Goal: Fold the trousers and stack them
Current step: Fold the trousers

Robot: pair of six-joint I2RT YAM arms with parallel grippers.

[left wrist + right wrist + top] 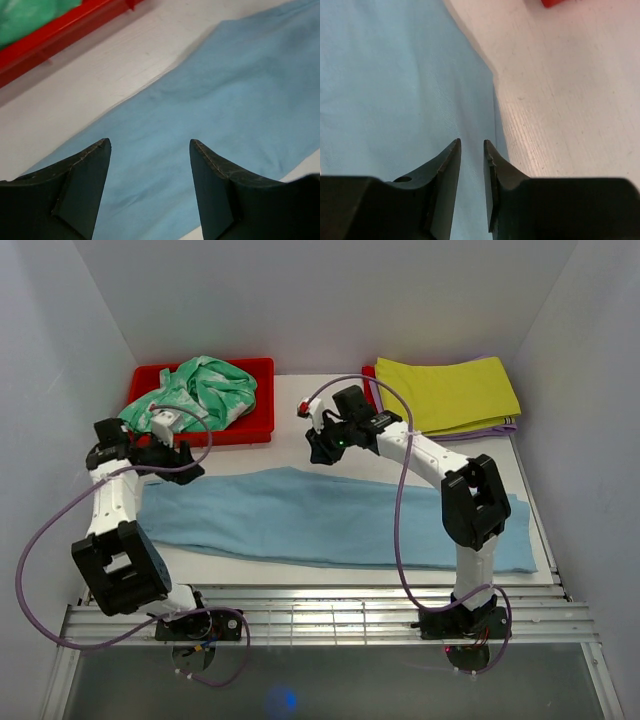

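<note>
My left gripper is to go to the light-blue trousers next. It should close on the bump in their far edge [286, 470] [220, 27], near the corner of the red tray.
The light-blue trousers [330, 520] lie flat and stretched out across the white table [255, 455], nearly from side to side. My left gripper [185, 462] hovers over their far left end. In the left wrist view the left gripper [150, 142] stands wide open over the blue cloth [225, 90], with nothing between its fingers. My right gripper [318, 448] is at the trousers' far edge near the middle. Seen from the right wrist, the right gripper [472, 142] shows a narrow empty gap between its jaws, just above the edge of the cloth [385, 75].
A red tray [262, 368] at the back left holds a crumpled mint-green-and-white garment [205, 388]; its rim [65, 32] shows in the left wrist view. A folded yellow-green cloth [450, 390] lies at the back right. White walls close in three sides.
</note>
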